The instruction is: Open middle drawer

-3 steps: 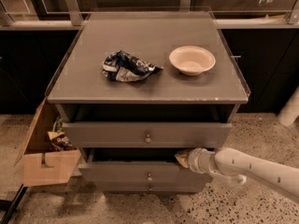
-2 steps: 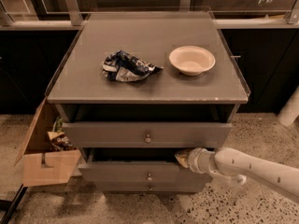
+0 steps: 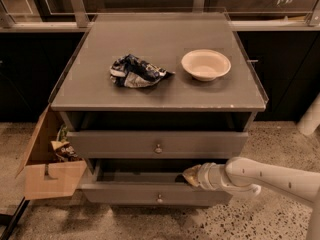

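My gripper needs to let go of the middle drawer's front once it is above the speckled floor (image 3: 156, 215) just in front of the grey cabinet.
The grey cabinet (image 3: 80, 91) shows two drawer fronts. The middle drawer (image 3: 120, 194) is the lower one. It has a flat grey front with a small round knob (image 3: 160, 199) and is pulled partly out, showing a strip of its interior. My gripper (image 3: 191, 176) comes in from the right on a white arm (image 3: 265, 176). It sits at the drawer's top edge, right of centre, in the gap under the drawer above.
The drawer above (image 3: 115, 144), with a bigger knob (image 3: 158, 148), also stands slightly out. A crumpled bag (image 3: 136, 71) and a beige bowl (image 3: 205, 64) lie on the cabinet top. An open cardboard box (image 3: 50, 176) stands on the floor at the left.
The middle drawer's front and knob have slid slightly further out toward me, and my gripper has moved with it. The upper drawer and the things on top have not moved.
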Robot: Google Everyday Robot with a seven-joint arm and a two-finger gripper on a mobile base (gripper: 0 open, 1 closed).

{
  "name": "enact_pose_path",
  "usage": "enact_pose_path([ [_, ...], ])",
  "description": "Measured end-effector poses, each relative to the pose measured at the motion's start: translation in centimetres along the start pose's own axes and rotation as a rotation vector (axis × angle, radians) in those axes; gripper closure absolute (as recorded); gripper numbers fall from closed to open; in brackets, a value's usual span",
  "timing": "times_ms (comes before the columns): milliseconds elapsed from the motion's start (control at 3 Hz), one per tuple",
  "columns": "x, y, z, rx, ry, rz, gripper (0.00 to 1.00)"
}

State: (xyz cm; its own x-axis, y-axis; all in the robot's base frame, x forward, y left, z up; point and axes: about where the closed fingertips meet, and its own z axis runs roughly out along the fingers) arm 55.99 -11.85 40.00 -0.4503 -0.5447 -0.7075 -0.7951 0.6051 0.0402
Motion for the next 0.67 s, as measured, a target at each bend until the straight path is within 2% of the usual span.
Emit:
enact_pose_path([
  [333,1.8,1.4,-0.6,-0.045,0.013,0.029,1.0],
  [667,3.4,2.8,-2.0,-0.053,0.003,0.076,1.0],
])
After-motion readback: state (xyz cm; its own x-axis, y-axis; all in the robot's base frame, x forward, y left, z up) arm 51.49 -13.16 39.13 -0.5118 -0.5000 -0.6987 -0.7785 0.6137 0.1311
